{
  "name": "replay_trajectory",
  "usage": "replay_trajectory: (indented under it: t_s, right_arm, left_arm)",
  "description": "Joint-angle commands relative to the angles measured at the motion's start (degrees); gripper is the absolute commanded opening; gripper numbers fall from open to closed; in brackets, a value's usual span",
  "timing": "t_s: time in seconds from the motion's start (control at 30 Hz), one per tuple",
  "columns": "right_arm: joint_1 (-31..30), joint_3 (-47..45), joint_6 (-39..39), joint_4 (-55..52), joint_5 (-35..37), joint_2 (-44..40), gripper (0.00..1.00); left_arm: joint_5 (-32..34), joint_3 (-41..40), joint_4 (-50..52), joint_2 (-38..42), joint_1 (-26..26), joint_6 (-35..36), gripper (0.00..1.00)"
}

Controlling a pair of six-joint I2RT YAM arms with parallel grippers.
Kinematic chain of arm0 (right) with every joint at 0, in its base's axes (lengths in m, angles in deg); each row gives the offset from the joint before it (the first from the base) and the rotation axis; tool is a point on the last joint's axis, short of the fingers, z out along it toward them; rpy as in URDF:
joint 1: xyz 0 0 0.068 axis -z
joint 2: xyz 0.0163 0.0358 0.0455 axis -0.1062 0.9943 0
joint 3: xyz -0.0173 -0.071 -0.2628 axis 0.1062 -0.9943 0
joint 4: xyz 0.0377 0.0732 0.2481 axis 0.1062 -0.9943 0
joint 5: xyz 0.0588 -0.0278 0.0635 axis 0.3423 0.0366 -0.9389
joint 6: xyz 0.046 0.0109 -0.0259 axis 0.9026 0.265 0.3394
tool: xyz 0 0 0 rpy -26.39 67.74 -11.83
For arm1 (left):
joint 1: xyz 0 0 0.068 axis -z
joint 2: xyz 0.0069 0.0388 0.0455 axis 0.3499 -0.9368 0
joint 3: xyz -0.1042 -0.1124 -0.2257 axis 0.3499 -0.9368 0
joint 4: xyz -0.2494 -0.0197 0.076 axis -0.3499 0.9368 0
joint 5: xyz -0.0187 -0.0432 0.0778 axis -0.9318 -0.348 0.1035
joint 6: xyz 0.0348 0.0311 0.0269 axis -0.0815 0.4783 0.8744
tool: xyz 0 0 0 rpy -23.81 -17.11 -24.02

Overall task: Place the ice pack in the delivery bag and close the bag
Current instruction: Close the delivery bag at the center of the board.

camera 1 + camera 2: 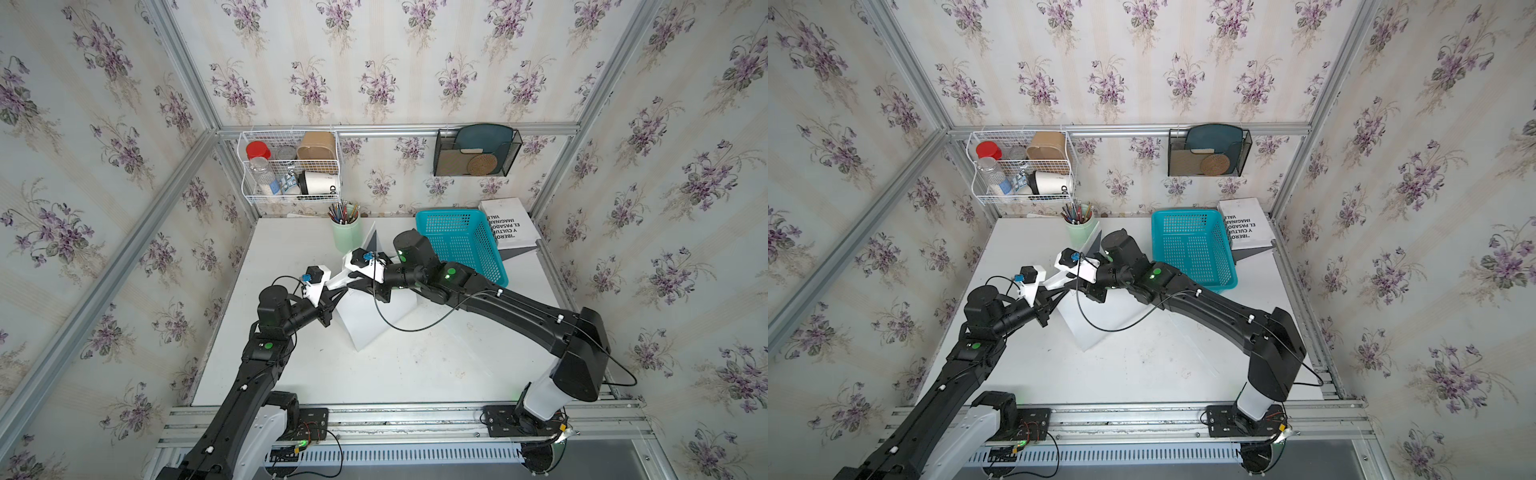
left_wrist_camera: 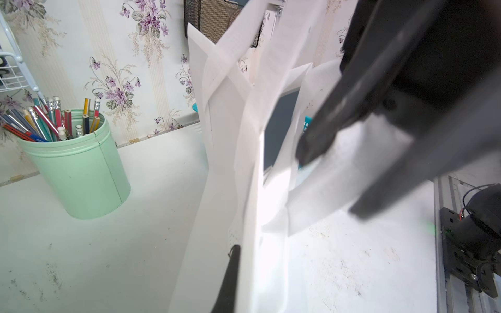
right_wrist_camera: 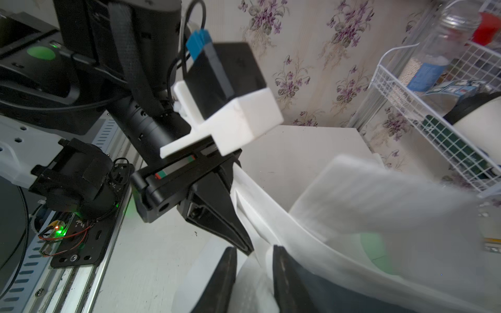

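Note:
The same end of the delivery bag's rim is crowded by both grippers, so next my right gripper backs off and takes the opposite end (image 2: 308, 68) while my left gripper holds.
The delivery bag (image 1: 365, 322) stands white and tall mid-table in both top views, its dark inside showing at the far rim. My left gripper (image 1: 345, 289) comes in from the near left and is shut on the bag's top edge; in the left wrist view one black finger (image 2: 233, 260) lies flat against the white fabric (image 2: 230, 113). My right gripper (image 3: 254, 253) reaches in from the right to the same edge. Its fingers stand apart, open, with bag fabric (image 3: 352, 216) lying between them. The ice pack is out of view.
A mint cup of pencils (image 1: 346, 233) stands just behind the bag. A turquoise perforated basket (image 1: 461, 245) and a white book (image 1: 509, 224) sit at the back right. A wire rack (image 1: 291, 166) and a black mesh holder (image 1: 476, 151) hang on the back wall.

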Motion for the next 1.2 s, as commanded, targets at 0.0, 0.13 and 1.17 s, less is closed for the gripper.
replay_trajectory:
  t_s: [0.0, 0.13, 1.17]
  right_arm:
    - [2.6, -1.7, 2.0, 0.8, -1.0, -4.2, 0.36]
    - [11.0, -11.3, 6.3, 6.7, -1.1, -13.7, 0.58]
    - [27.8, -16.2, -4.1, 25.7, -38.2, 2.6, 1.00]
  left_arm:
    - [-1.5, 1.3, 3.1, 0.2, -0.9, 6.0, 0.01]
    - [-10.0, 4.3, 5.8, -2.6, -4.9, 12.3, 0.00]
    - [-45.0, 25.0, 40.0, -26.8, -11.3, 42.6, 0.00]
